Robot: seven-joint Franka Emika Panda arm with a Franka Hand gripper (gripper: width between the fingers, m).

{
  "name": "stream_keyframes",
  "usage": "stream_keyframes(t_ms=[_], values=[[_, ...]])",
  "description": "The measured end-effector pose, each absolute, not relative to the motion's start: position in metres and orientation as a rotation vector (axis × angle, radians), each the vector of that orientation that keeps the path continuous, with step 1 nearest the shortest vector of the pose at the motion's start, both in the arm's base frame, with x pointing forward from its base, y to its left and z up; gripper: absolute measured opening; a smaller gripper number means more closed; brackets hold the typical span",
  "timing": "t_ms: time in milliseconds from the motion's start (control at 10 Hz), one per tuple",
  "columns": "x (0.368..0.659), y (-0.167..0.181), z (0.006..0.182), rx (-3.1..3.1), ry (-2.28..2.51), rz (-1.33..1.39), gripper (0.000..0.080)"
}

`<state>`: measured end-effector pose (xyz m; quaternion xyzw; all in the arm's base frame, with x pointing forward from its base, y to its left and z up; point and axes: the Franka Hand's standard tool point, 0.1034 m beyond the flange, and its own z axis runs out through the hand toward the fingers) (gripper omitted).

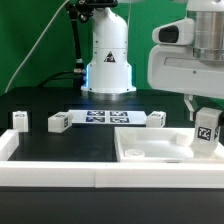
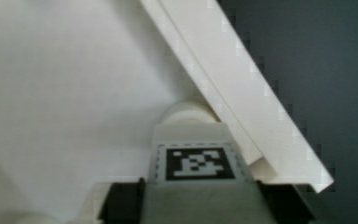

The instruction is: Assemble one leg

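My gripper is twisted crooked to the panel's rim, so I will open, turn my wrist back and close around the upright leg [image 1: 207,126] before I screw it further.
My gripper [image 1: 206,118] is shut on a leg [image 1: 207,135], a chunky white peg with a black-and-white tag, and holds it upright over the right part of the large white square panel [image 1: 150,152], near its right rim. In the wrist view the leg [image 2: 197,150] sits between the two dark fingers [image 2: 123,205], its tagged face toward the camera, with the panel's floor [image 2: 69,100] beneath and the panel's raised rim [image 2: 238,90] running close beside it. Three more legs lie on the table in the exterior view: [image 1: 19,120], [image 1: 58,122], [image 1: 156,119].
The marker board [image 1: 100,118] lies on the black table between two loose legs. The robot base [image 1: 108,62] stands behind it. White border rails [image 1: 8,145] edge the table at the exterior view's left and along the front [image 1: 60,172].
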<state>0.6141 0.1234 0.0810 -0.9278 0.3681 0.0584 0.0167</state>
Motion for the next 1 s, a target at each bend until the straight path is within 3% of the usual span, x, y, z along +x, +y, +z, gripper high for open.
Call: stream_keyframes(t_ms=[300,400,500,600,1000], values=[[0.6150,0.1250,0.0811,-2.806,1.344,0.192,0.0294],[0.6151,0.1249,0.0811,-2.838,1.266,0.190,0.0388],[0.6153,0.1246,0.0814,-2.864,1.198,0.189,0.0539],[0.6160,0.1256,0.0821,-2.892,1.120,0.185,0.0615],[0.6167,0.1295,0.0833,-3.055,0.361,0.156,0.0648]])
